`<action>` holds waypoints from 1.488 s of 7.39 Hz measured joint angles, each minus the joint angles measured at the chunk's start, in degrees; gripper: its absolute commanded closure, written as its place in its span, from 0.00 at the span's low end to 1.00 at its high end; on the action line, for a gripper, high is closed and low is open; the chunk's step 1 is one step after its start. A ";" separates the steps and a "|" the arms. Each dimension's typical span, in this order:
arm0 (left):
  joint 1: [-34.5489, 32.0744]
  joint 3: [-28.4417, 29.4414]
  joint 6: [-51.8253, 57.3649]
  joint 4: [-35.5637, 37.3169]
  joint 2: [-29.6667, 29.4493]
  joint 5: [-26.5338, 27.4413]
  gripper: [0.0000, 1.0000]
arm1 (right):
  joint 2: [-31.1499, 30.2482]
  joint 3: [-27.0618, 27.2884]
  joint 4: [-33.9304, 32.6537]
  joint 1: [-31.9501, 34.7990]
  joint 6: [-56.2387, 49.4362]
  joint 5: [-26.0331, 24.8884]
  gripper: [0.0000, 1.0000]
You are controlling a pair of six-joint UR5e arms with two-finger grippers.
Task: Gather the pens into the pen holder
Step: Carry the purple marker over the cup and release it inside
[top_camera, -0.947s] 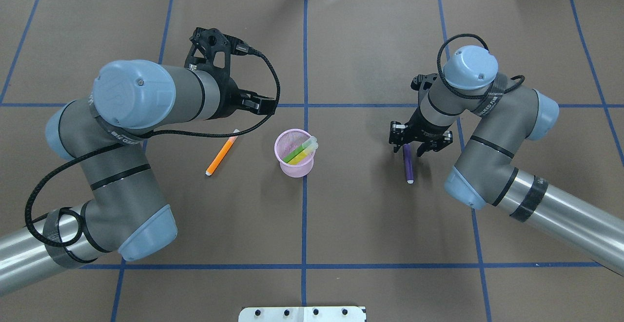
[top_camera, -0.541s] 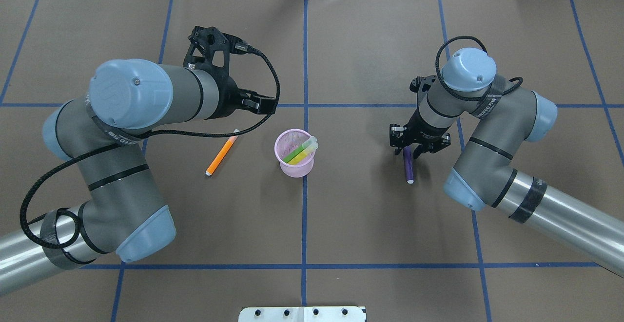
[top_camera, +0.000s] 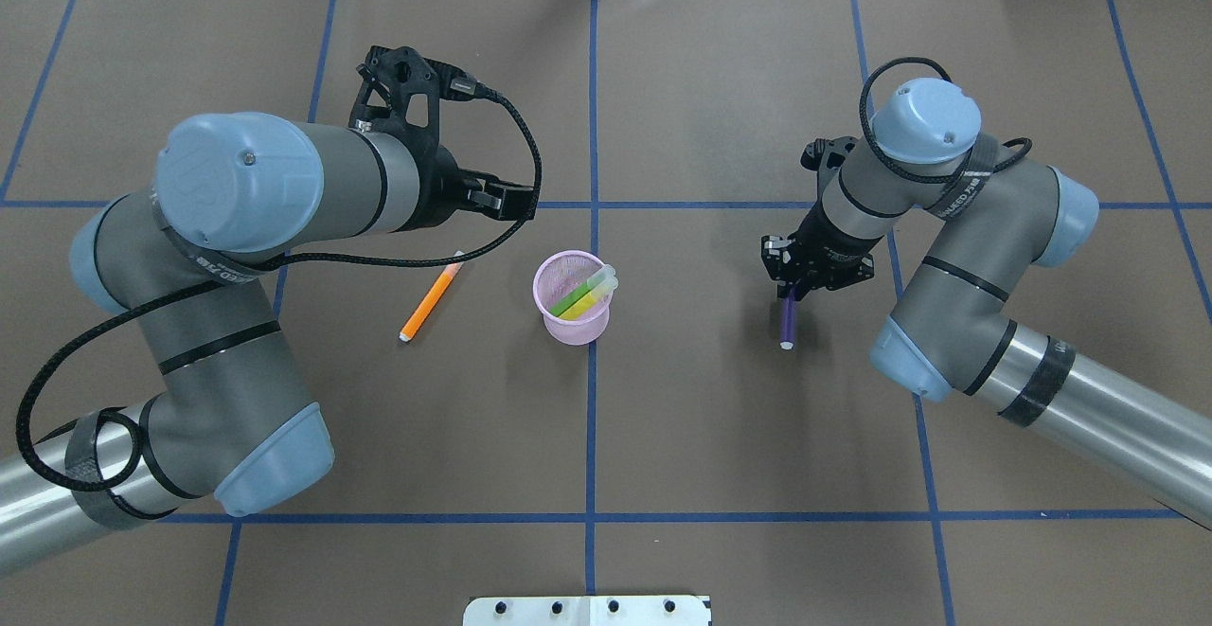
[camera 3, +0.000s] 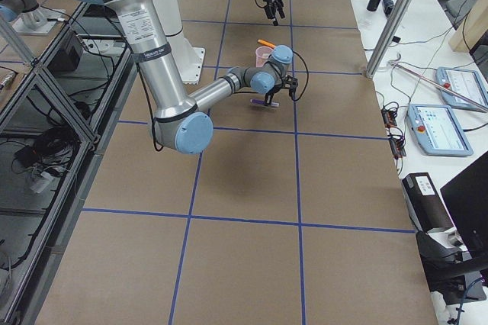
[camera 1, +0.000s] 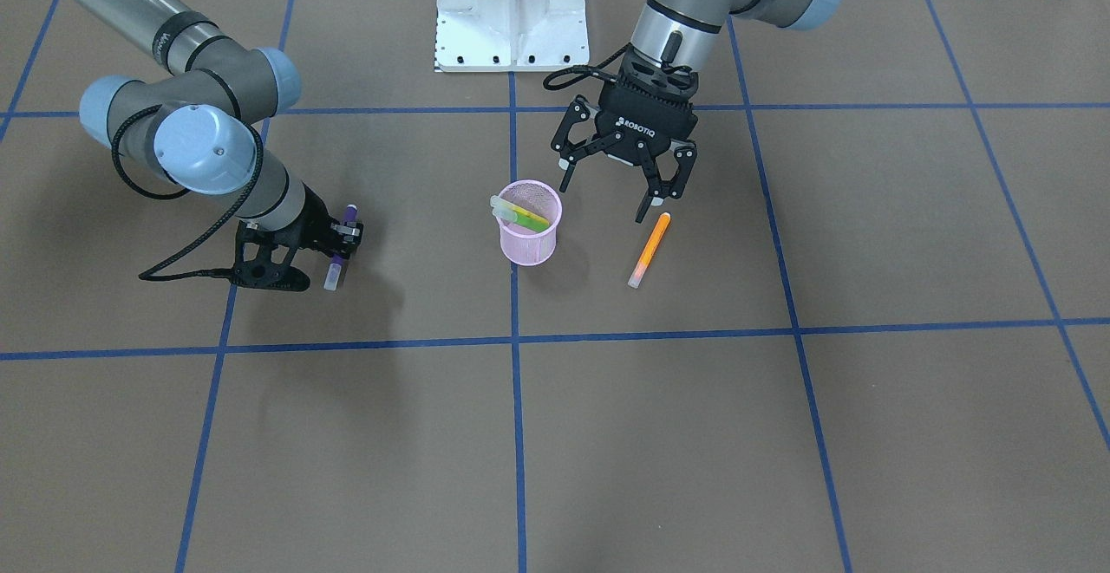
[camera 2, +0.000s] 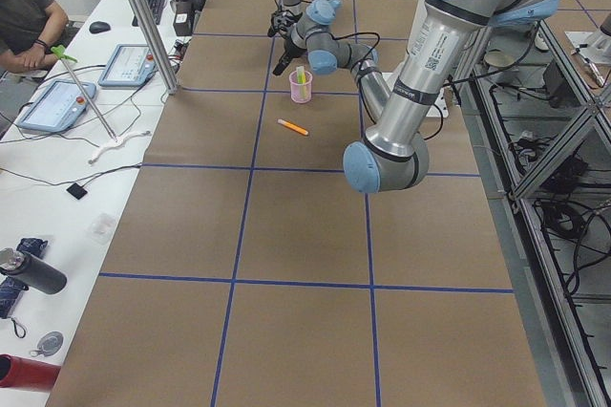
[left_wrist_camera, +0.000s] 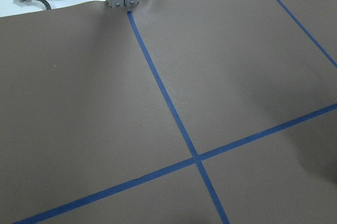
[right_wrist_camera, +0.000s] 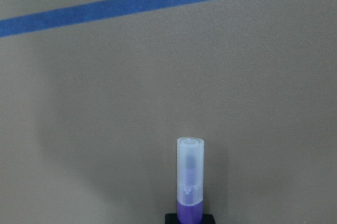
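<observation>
The purple pen will drop from my right gripper as it lets go inside the pink pen holder (camera 1: 520, 209), next to the green and yellow pens.
The pink mesh pen holder (top_camera: 572, 309) stands near the table's middle and holds the green pen (top_camera: 571, 301) and the yellow pen (top_camera: 589, 298); it also shows in the front view (camera 1: 530, 244). The orange pen (top_camera: 431, 301) lies on the table to its left, also seen in the front view (camera 1: 649, 250). My left gripper (camera 1: 607, 200) is open and empty, hovering between the holder and the orange pen's near end. My right gripper (top_camera: 798, 281) is shut on the purple pen (top_camera: 787, 321), with the whitish cap (right_wrist_camera: 190, 169) sticking out low over the table.
The white base plate (top_camera: 587, 610) sits at the robot's edge of the table. Blue tape lines (top_camera: 593, 115) divide the brown table. My left arm's black cable (top_camera: 473, 252) hangs high up by the wrist, well clear of the orange pen.
My right gripper's fingers have shut on the purple pen, which shifted a little toward the holder. My left arm has drifted slightly up.
</observation>
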 measured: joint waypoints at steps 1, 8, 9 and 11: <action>-0.01 -0.44 -0.02 0.00 0.35 -0.02 0.01 | 0.15 1.92 0.03 0.45 0.33 -2.00 1.00; -6.17 -1.36 4.87 2.74 6.31 -10.98 0.01 | 8.87 11.88 -0.98 -10.74 12.24 -40.55 1.00; -6.22 -1.01 5.29 2.77 6.53 -11.07 0.01 | 11.06 11.39 -1.45 -12.95 11.45 -44.23 1.00; -6.26 -0.42 5.43 2.80 6.68 -11.15 0.01 | 14.44 10.51 -2.96 -15.46 8.49 -47.49 1.00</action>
